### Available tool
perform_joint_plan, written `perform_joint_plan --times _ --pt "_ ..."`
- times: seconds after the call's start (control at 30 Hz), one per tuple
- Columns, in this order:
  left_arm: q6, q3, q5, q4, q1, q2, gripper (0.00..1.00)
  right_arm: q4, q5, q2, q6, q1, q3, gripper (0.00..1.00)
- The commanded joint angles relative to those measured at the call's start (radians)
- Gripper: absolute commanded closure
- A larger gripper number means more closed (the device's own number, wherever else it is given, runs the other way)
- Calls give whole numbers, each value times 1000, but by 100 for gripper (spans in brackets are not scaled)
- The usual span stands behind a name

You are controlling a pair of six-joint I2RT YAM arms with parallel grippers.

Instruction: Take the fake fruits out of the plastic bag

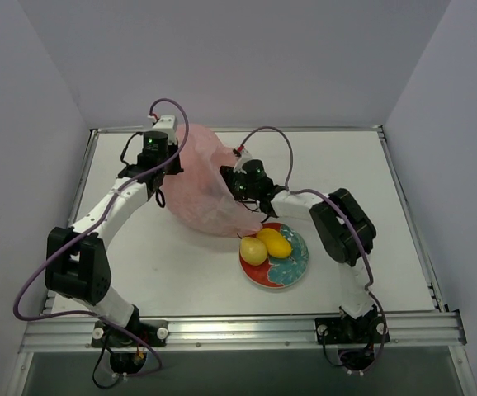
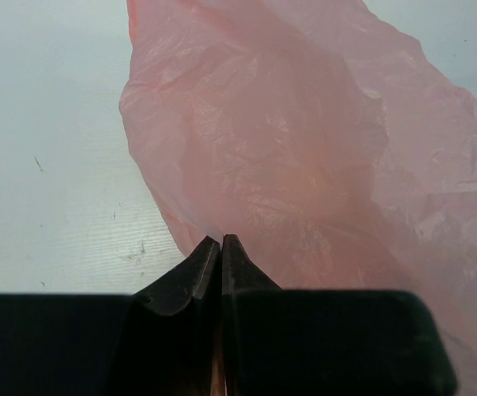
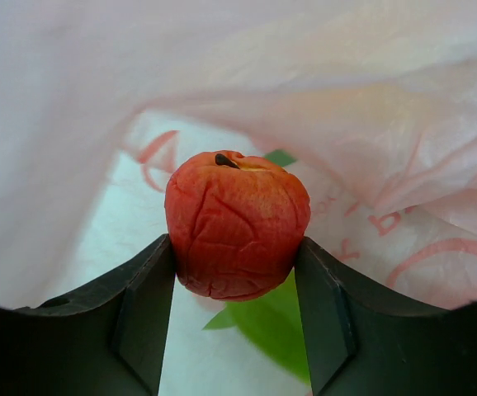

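Next, I set the red fruit, now held inside the pink bag, down with my right gripper on the teal part of the plate [image 1: 291, 259], next to the yellow fruits.
The pink plastic bag [image 1: 201, 186] lies at the middle back of the table. My left gripper [image 1: 162, 172] is shut on the bag's left edge [image 2: 247, 165], pinching the thin film between its closed fingertips. My right gripper [image 1: 237, 188] reaches into the bag's mouth and is shut on a small red fruit [image 3: 237, 223] with a wrinkled skin and a dark stem, held between both pads inside the bag. Something green [image 3: 276, 318] lies under it. Two yellow fruits [image 1: 265, 245] lie on the patterned plate [image 1: 292, 268] at front right of the bag.
The plate with red rim and teal pattern sits just below the bag's mouth. The right arm's elbow [image 1: 342, 224] is beside the plate. A raised metal frame [image 1: 403, 190] borders the white table.
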Motion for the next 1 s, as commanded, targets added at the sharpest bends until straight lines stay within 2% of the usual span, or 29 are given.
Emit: perform_joint_plan --times 0.0,0.3,0.67,0.97 --pt "24 43 -34 -7 2 24 98 -2 29 -154 -37 13 -34 100" --pt "-2 58 -20 -5 30 55 98 -12 86 -257 -63 50 -138 100" --pt "-16 52 -31 -7 60 49 98 -132 215 -437 -135 50 -247 100" --pt "-11 43 -57 -7 77 28 98 -333 474 -632 -194 50 -330 100"
